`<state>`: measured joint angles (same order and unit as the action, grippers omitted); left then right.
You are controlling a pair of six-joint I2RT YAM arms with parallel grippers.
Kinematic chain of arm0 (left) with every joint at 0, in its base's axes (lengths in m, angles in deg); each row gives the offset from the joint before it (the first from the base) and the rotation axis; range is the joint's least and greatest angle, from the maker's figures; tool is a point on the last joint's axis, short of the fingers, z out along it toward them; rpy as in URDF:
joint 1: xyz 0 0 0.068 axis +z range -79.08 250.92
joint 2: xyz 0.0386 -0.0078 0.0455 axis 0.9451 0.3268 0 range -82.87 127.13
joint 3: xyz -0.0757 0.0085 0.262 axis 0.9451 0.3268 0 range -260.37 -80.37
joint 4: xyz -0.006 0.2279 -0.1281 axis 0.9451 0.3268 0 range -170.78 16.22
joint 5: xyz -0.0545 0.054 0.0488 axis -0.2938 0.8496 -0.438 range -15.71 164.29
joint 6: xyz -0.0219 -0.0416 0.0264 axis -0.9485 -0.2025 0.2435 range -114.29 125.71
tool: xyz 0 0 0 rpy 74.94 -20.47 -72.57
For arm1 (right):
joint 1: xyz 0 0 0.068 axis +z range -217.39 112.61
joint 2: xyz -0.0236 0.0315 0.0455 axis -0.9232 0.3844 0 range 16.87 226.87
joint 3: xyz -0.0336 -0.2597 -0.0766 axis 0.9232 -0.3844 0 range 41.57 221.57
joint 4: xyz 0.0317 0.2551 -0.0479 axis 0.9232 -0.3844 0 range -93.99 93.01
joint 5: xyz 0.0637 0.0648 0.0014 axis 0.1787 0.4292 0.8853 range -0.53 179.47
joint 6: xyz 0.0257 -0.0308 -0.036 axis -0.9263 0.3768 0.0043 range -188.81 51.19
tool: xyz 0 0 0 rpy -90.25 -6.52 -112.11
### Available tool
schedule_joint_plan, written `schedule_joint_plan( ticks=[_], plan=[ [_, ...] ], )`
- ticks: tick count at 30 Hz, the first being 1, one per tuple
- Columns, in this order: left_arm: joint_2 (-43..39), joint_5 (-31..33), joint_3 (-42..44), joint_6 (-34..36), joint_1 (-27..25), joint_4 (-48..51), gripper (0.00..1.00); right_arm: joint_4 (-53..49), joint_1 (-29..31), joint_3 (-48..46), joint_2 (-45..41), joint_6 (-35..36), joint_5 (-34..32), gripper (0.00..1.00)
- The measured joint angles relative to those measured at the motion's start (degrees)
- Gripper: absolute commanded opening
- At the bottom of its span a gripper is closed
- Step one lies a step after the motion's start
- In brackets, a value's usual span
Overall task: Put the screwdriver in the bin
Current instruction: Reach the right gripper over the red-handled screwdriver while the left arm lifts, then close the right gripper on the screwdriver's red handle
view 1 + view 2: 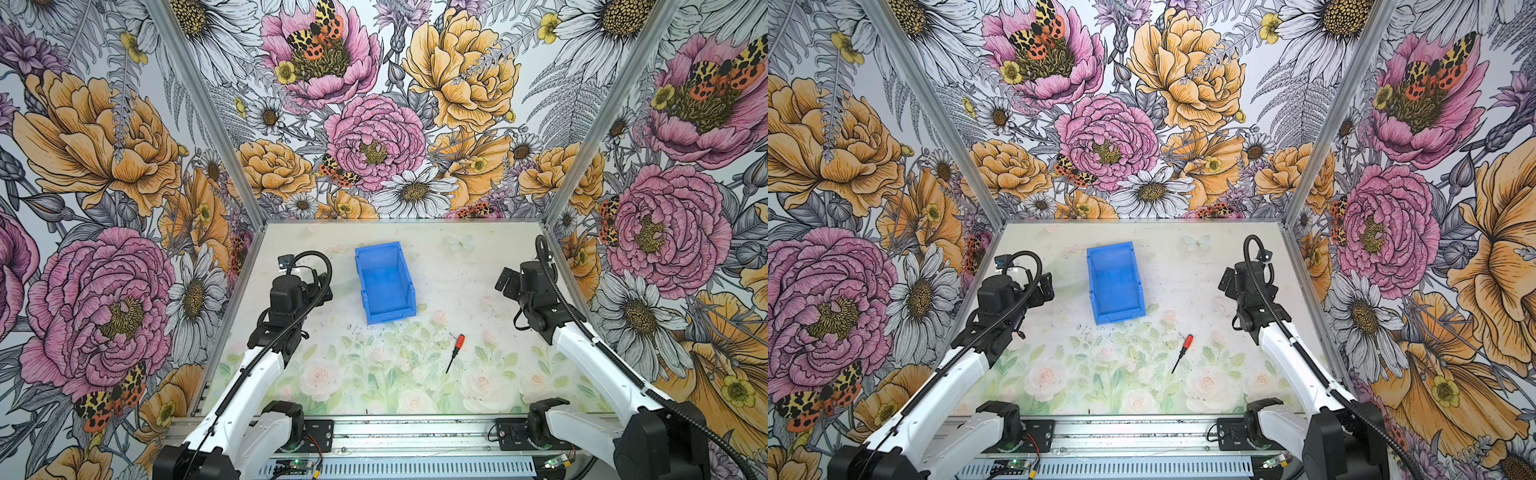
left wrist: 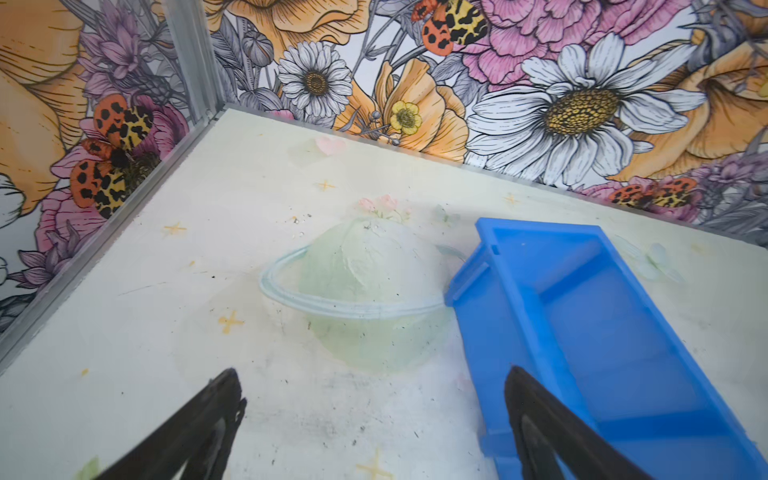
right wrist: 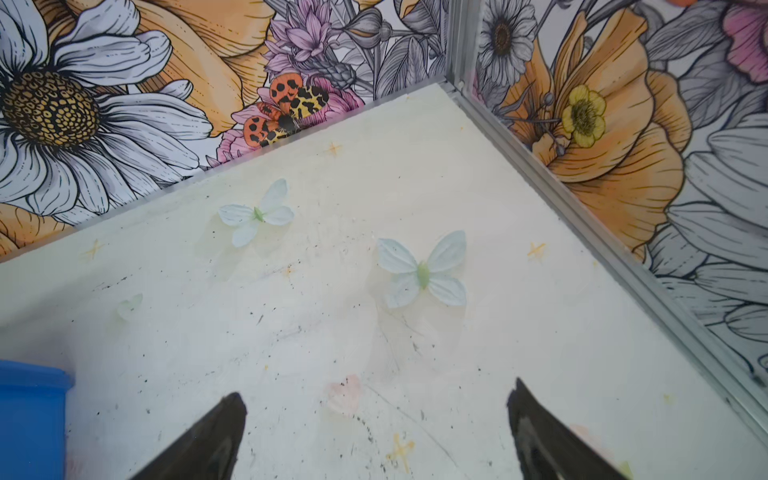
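Note:
Next, my right gripper should go to the screwdriver's red handle (image 1: 459,341) and close there, because the screwdriver must go into the blue bin.
The screwdriver (image 1: 455,352) (image 1: 1182,352), with a red handle and thin dark shaft, lies on the table in both top views, in front of and to the right of the bin. The bright blue bin (image 1: 384,282) (image 1: 1115,282) stands mid-table with nothing inside. My left gripper (image 2: 372,386) is open, with bare table between its fingers and the bin (image 2: 602,332) close beside one finger. My right gripper (image 3: 376,399) is open over bare table, and a corner of the bin (image 3: 29,411) shows at that view's edge. Neither wrist view shows the screwdriver. Both grippers are far from it.
Flowered walls close off the table at the back and both sides, with metal corner posts (image 1: 199,104) (image 1: 615,104). A metal rail (image 1: 415,436) carrying the arm bases runs along the front edge. The table top (image 1: 457,282) bears faded printed flowers, butterflies and a planet.

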<state>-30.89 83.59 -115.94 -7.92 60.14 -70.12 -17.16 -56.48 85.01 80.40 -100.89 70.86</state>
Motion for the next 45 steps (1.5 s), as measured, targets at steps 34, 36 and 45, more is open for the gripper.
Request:
schedule_joint_plan(
  ticks=[34,36,45],
  plan=[
    [-3.7,-11.0,-1.9,6.2,-34.7,11.9,0.99,-16.9,26.1,0.4,17.3,-24.5,10.7,0.94],
    [-3.2,-10.3,-1.9,6.4,-35.1,12.2,0.99,-16.9,26.4,0.4,18.7,-24.5,10.9,0.91],
    [-3.0,-9.3,-1.9,6.6,-35.2,12.7,0.99,-15.8,26.6,0.4,20.8,-23.7,11.0,0.73]
  ],
)
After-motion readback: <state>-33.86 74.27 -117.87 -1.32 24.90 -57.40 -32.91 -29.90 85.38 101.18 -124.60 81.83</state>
